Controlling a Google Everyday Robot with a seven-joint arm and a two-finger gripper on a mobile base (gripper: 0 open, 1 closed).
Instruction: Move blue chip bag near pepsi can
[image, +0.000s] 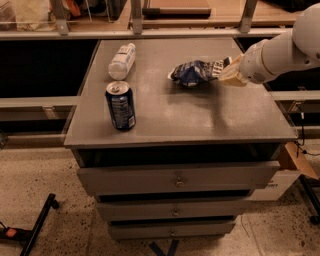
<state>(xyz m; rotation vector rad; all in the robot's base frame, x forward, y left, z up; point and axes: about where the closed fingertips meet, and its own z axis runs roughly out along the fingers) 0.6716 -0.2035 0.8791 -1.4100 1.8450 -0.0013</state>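
The blue chip bag, now held just above the cabinet top, will be let go by my gripper on top of the grey cabinet, with its end (159, 107) against the pepsi can.
The blue chip bag (195, 72) is crumpled dark blue foil with white lettering, held just above the grey cabinet top (200, 115) at its middle right. My gripper (226, 70) comes in from the right on a white arm and is shut on the bag's right end. The pepsi can (120, 105) stands upright near the front left edge of the cabinet top, well to the left of the bag.
A clear plastic bottle with a white label (122, 61) lies on its side at the back left of the top. Drawers (177, 180) sit below the top. A shelf rail (150, 33) runs behind the cabinet.
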